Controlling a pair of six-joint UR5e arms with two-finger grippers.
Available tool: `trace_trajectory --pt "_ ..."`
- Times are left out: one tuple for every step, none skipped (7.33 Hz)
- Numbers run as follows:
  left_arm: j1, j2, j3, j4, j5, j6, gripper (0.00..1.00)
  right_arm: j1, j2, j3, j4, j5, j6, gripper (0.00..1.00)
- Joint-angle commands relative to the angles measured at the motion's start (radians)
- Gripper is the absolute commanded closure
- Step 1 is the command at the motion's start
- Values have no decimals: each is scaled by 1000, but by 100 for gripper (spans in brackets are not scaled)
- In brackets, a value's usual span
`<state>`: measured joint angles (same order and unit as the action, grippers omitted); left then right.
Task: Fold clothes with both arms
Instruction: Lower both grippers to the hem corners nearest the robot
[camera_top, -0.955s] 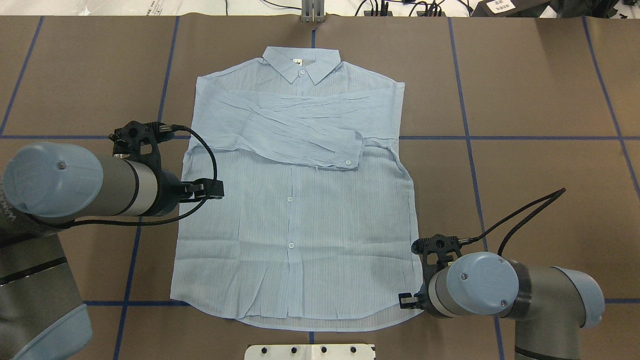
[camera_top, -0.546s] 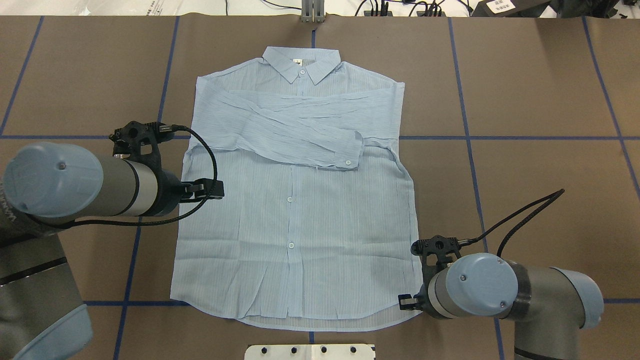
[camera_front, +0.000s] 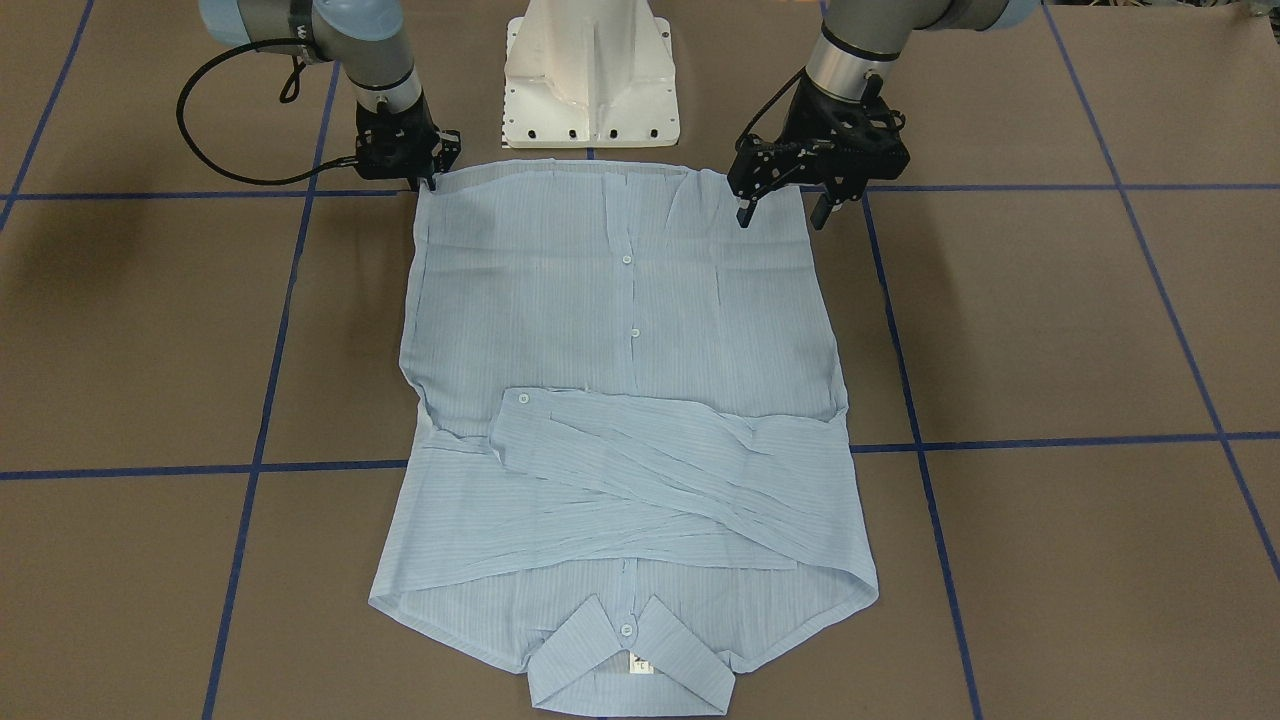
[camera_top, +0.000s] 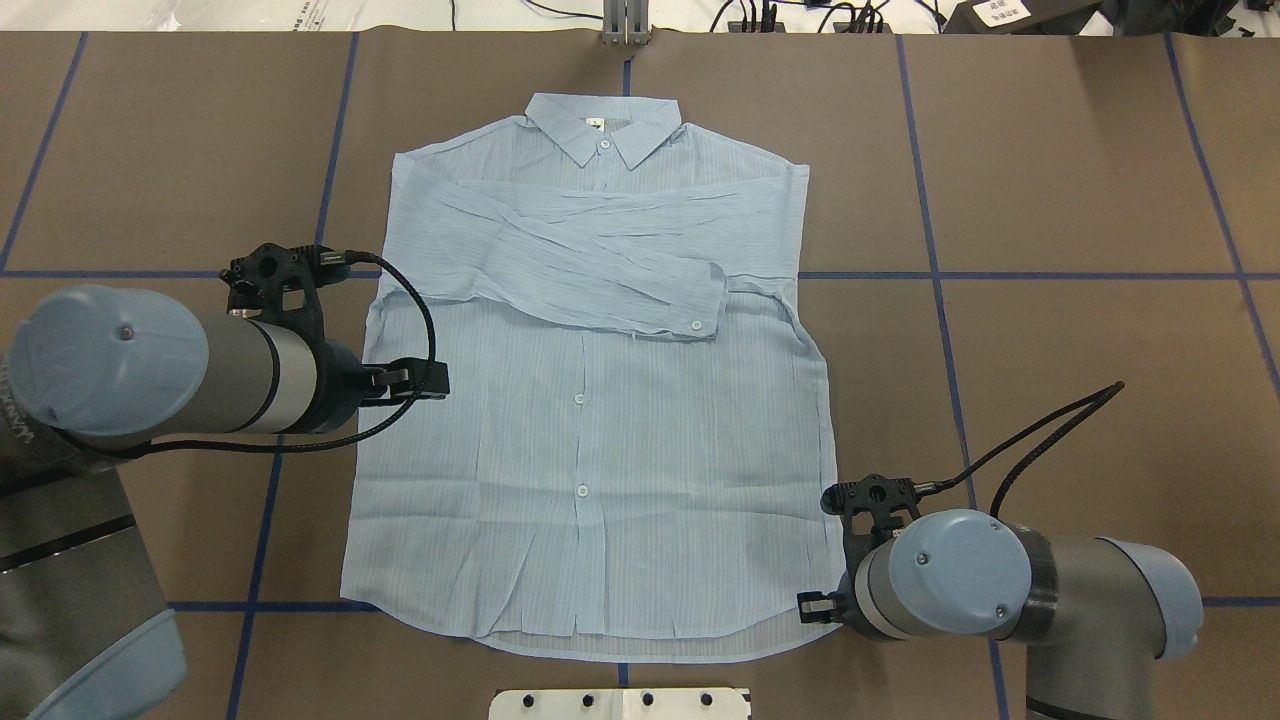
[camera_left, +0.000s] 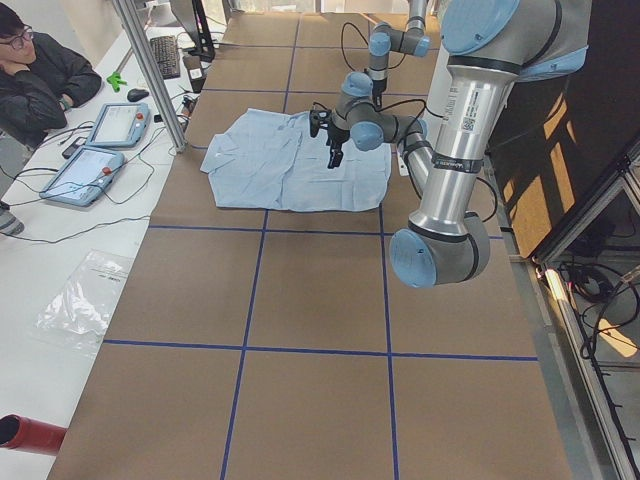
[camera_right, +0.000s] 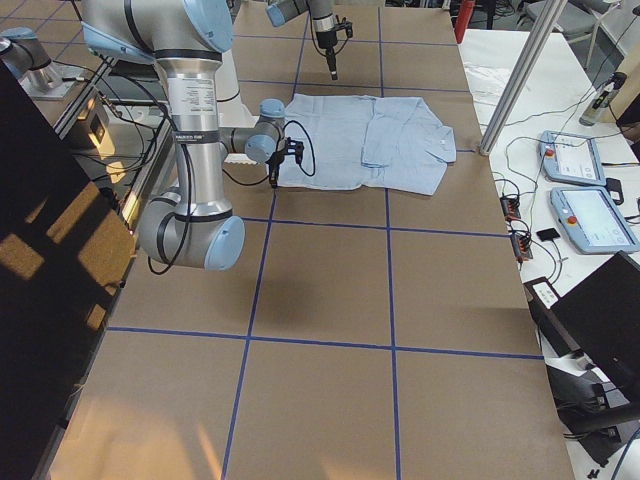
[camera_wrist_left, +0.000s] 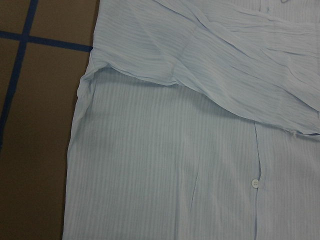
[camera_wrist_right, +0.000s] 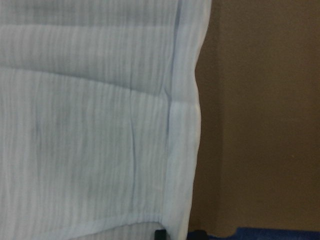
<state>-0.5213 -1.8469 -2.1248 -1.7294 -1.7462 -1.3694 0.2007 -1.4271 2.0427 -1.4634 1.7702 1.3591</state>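
Next, my left gripper should go to the free hem corner (camera_front: 793, 196) of the light blue striped shirt, opposite my right gripper's corner, and close there.
The light blue striped shirt (camera_top: 600, 450) lies flat, front up, collar at the far edge, both sleeves folded across the chest; it also shows in the front view (camera_front: 620, 300). My left gripper (camera_front: 780, 213) is open and empty, hovering above the shirt's left side edge near mid-length (camera_top: 412, 379). Its wrist view shows the shirt (camera_wrist_left: 175, 165) and some of the taped table. My right gripper (camera_front: 428, 181) is low at the near right hem corner (camera_top: 815, 603). In the right wrist view two dark fingertips (camera_wrist_right: 160, 233) stand close together at the hem edge (camera_wrist_right: 182, 150); I cannot tell if they grip it.
The white pedestal base (camera_front: 590, 80) stands just behind the hem. Blue tape lines (camera_top: 1000, 275) cross the brown table. A metal post (camera_top: 625, 25) stands beyond the collar. An operator (camera_left: 40, 80) and tablets (camera_left: 85, 170) are past the far edge.
My right arm has shifted slightly towards the robot and the hem corner. The left arm and the shirt have hardly moved.
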Motion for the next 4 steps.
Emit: trace_trajectory --pt "1 0 0 1 2 0 1 0 0 -1 0 0 0 73" --pt "1 0 0 -1 2 0 1 -1 0 -1 0 -2 0 80" --pt "1 0 2 1 2 0 1 2 -1 1 0 -2 0 100" --pt "1 0 2 1 2 0 1 2 0 4 0 -2 0 100"
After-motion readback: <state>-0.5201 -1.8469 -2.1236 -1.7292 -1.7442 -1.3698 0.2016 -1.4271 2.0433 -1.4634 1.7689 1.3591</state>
